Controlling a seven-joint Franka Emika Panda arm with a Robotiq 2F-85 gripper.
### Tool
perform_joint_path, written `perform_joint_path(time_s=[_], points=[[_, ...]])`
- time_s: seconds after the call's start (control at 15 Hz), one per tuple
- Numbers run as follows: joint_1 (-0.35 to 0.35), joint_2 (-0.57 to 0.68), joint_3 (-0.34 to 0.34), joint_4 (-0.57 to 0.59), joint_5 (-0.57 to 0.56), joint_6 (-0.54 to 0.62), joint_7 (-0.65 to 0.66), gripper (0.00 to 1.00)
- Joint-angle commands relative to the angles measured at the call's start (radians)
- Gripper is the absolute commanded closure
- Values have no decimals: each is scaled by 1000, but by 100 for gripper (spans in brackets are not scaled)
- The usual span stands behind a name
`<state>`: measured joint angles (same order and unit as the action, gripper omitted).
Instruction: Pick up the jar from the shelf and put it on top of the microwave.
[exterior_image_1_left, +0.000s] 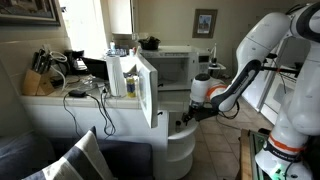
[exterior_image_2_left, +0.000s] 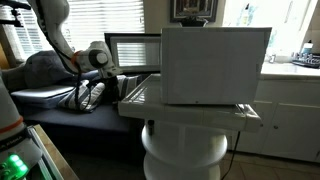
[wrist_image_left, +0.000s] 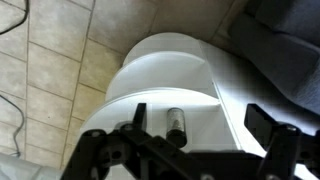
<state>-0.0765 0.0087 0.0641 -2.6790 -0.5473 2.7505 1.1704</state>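
Note:
Next, my gripper needs to go down to the jar's body (exterior_image_1_left: 179, 123) (wrist_image_left: 176, 126) on the low white shelf's level and close there.
The jar (wrist_image_left: 176, 126) is a small clear cylinder with a dark lid, standing on a tier of the low white rounded shelf (wrist_image_left: 165, 70). My gripper (wrist_image_left: 200, 125) is open above that tier, with the jar still well beyond its fingertips, closer to one finger and not touched. In an exterior view my gripper (exterior_image_1_left: 186, 117) hangs at the top of the shelf (exterior_image_1_left: 180, 150); the jar shows below it. The white microwave (exterior_image_1_left: 172, 68) with its grey glass window stands behind on the counter. It also shows in an exterior view (exterior_image_2_left: 130, 52), beside the shelf (exterior_image_2_left: 185, 152).
The microwave stands with its door (exterior_image_1_left: 150, 90) swung open, close to my arm; it fills an exterior view (exterior_image_2_left: 215, 62). A knife block (exterior_image_1_left: 38, 82) and cables lie on the counter. Tiled floor surrounds the shelf.

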Motion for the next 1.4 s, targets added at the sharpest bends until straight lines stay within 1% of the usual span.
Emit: perform_joint_path(time_s=[0.0, 0.07, 0.13, 0.2, 0.33, 0.8, 0.87, 0.93, 1.07, 1.2, 1.33], points=[[-11, 19, -34, 36, -200, -84, 269, 0], [-4, 30, -32, 44, -253, -112, 341, 0], [-16, 5, -32, 17, -168, -60, 210, 0], [-16, 8, -33, 23, -205, -80, 261, 0], [-13, 13, -31, 28, -224, -88, 297, 0], [-13, 16, -31, 32, -225, -89, 302, 0], [-7, 29, -27, 47, -266, -85, 328, 0], [-4, 47, -23, 55, -247, -68, 311, 0], [0, 90, -18, 85, -276, -55, 369, 0], [8, 130, -20, 112, -332, -37, 468, 0], [23, 178, -30, 145, -408, -37, 608, 0]])
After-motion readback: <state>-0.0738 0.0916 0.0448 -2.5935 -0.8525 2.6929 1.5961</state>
